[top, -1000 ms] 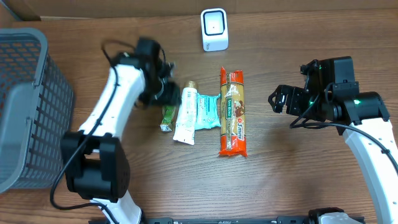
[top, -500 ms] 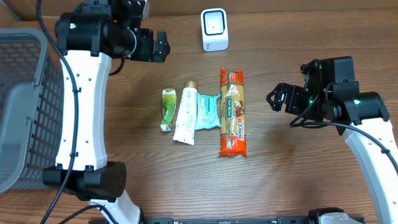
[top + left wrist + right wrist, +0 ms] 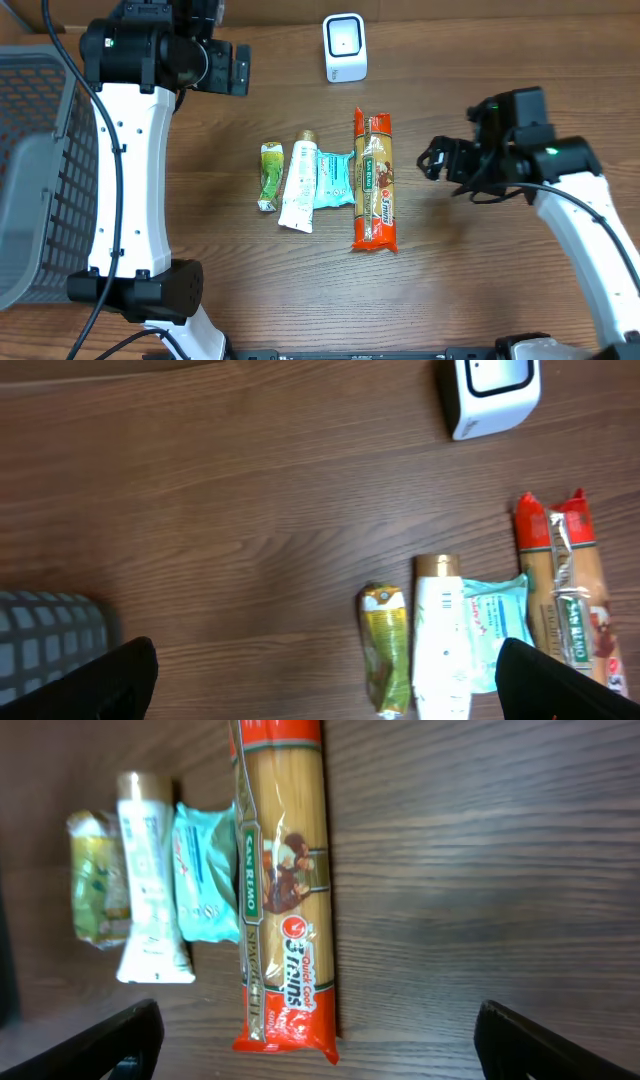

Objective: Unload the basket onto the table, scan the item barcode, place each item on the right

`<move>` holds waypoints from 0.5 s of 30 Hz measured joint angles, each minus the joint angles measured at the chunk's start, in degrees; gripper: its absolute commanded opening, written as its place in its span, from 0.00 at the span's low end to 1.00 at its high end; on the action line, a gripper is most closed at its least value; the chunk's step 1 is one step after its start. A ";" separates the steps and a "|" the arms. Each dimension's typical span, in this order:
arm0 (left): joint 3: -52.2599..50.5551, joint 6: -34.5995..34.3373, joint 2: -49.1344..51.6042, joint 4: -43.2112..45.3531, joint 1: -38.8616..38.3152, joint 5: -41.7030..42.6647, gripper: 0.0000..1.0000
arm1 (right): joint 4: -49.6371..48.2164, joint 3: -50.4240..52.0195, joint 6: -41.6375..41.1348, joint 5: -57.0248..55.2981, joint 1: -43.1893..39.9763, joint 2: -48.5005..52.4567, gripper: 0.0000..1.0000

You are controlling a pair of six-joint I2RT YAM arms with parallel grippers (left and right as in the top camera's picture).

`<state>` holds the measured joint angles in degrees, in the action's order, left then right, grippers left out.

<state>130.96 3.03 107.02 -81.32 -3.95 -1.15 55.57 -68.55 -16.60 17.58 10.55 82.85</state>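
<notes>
I should bring my right gripper to close on the near half (image 3: 376,204) (image 3: 275,942) of the red spaghetti packet, beside the circular logo that sits just behind its near end.
Four items lie in a row at mid-table: a green packet (image 3: 270,176), a white tube (image 3: 299,182), a teal wipes pack (image 3: 336,180) and a long red spaghetti packet (image 3: 375,182). The white barcode scanner (image 3: 345,47) stands behind them. My left gripper (image 3: 235,72) is raised at the back left, open and empty. Its wrist view looks down on the green packet (image 3: 387,650), the tube (image 3: 440,635) and the scanner (image 3: 490,395). My right gripper (image 3: 437,160) hangs open just right of the spaghetti packet (image 3: 285,880), holding nothing.
A grey mesh basket (image 3: 30,170) takes up the table's left edge, and its corner (image 3: 50,625) shows in the left wrist view. Bare wood lies between the basket and the items, and to the right of the spaghetti packet.
My left gripper has opened, lifted away from the green packet and tube, and swung up to the back left. My right gripper has edged left toward the spaghetti packet.
</notes>
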 measured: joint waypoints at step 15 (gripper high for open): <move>0.00 0.59 0.00 -2.75 13.64 14.47 1.00 | -6.14 0.00 -4.98 -17.79 20.90 5.79 1.00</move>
<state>130.96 3.62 107.02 -84.07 9.69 13.32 49.43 -68.55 -21.58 -0.21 31.44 88.64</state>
